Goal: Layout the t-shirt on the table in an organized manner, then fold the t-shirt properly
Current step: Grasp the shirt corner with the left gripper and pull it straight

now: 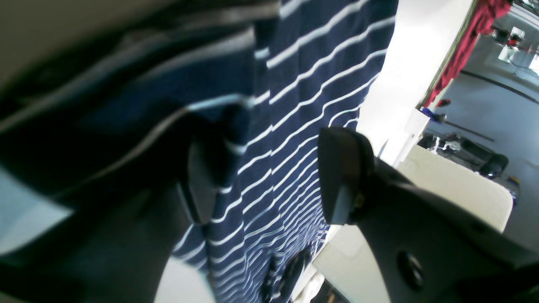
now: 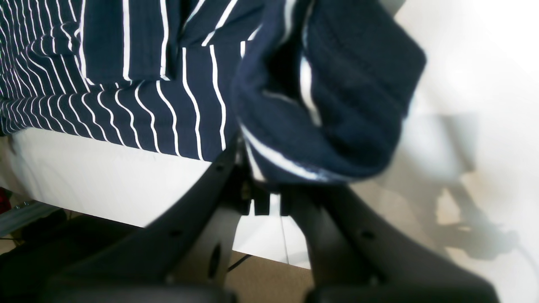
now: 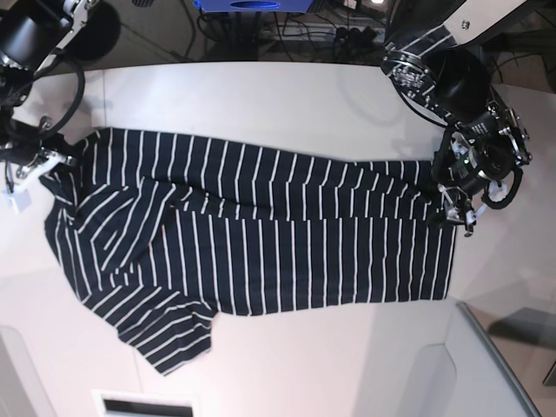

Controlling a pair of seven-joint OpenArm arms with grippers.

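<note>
The t-shirt's edge is folded at an angle next to my left gripper, so my left gripper will pinch the t-shirt's corner (image 3: 425, 168) and pull the edge straight with my right gripper.
The navy t-shirt (image 3: 261, 252) with thin white stripes lies spread lengthwise on the off-white table (image 3: 287, 95), with a sleeve rumpled at the lower left. My right gripper (image 2: 261, 193) is shut on a bunched edge of the t-shirt (image 2: 147, 105) at the cloth's left end in the base view (image 3: 30, 169). My left gripper (image 1: 269, 181) is at the cloth's right edge (image 3: 453, 207). Its jaws stand apart, and a fold of the t-shirt (image 1: 303, 105) drapes over one finger (image 1: 202, 185).
The table's edge (image 2: 105, 181) runs close under the right gripper, with floor below. A red hanging thing (image 1: 463, 50) and floor clutter lie beyond the table. A grey panel (image 3: 486, 365) sits at the lower right, cables and a blue object (image 3: 252, 4) behind the far edge.
</note>
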